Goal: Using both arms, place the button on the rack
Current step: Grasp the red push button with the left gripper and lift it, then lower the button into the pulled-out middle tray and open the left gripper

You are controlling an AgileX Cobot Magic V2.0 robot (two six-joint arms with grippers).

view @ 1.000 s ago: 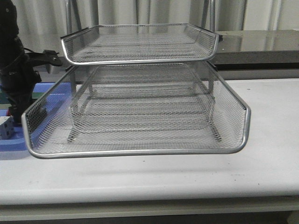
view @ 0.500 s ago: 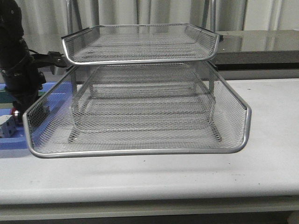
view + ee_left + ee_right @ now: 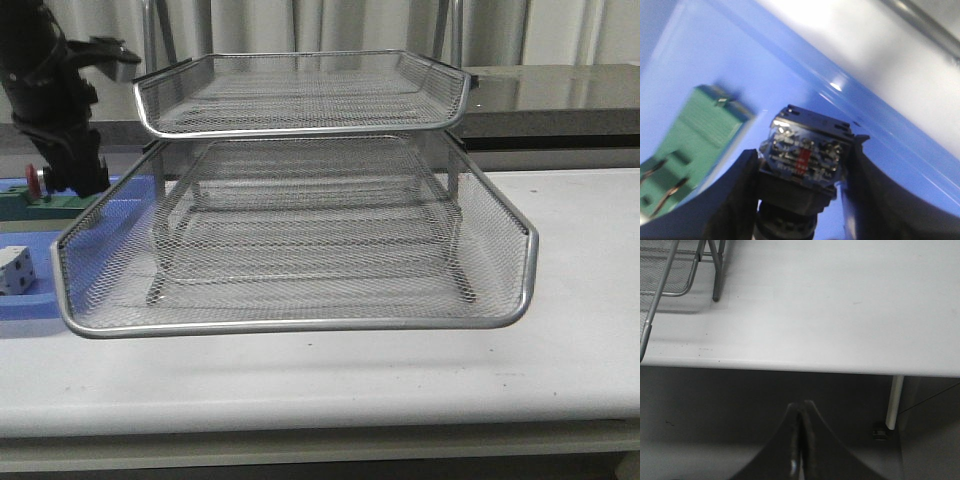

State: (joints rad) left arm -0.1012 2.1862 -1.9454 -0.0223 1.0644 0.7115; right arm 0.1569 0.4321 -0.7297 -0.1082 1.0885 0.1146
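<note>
The button will go down in the middle of the silver rack's lower level (image 3: 290, 227) from my left gripper.
The silver wire-mesh rack (image 3: 300, 325) stands mid-table, its lower tier jutting toward me. My left gripper (image 3: 68, 172) hangs left of the rack, above the blue tray (image 3: 30, 302), shut on the button. The button's red head (image 3: 33, 181) shows beside the fingers. In the left wrist view the button's blue-black block (image 3: 805, 135) sits clamped between the two dark fingers of the left gripper (image 3: 803, 160). My right gripper (image 3: 801, 412) is shut and empty, off the table's front edge; it is not in the front view.
A green block (image 3: 60, 207) (image 3: 695, 135) and a white cube (image 3: 14, 270) lie in the blue tray (image 3: 790, 65). A rack corner and leg (image 3: 715, 270) stand on the white table (image 3: 840, 315). A grey counter (image 3: 560, 100) runs behind.
My left arm has risen from the blue tray with the button, from low beside the rack's lower tier to a few centimetres higher. The white cube now shows fully.
</note>
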